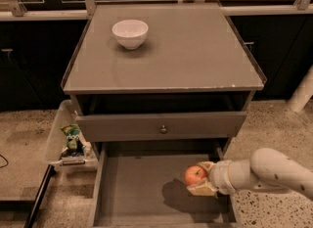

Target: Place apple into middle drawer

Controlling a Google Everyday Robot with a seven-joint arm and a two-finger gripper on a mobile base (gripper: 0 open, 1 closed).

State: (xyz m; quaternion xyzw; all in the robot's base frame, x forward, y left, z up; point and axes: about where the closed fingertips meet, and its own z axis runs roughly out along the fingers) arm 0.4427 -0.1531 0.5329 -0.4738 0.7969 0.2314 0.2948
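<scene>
My gripper needs to let go of the apple on the shadowed patch of the middle drawer's flat bottom (pixel 181 187).
The apple (pixel 195 175), small, red-orange with a yellowish patch, is held in my gripper (pixel 202 178), whose fingers (pixel 201 189) are shut on it. The gripper reaches in from the right, and holds the apple above the right part of the middle drawer (pixel 142 188), the wide grey tray pulled out at the bottom. The apple's shadow falls on the drawer's flat bottom just below it. The arm (pixel 266 171) runs off to the right edge.
A white bowl (pixel 130 33) stands on the grey cabinet top (pixel 195 51). A drawer front with a brass knob (pixel 163 129) sits above the open tray. A clear bin (pixel 68 141) with a green packet hangs at the cabinet's left. Speckled floor lies around.
</scene>
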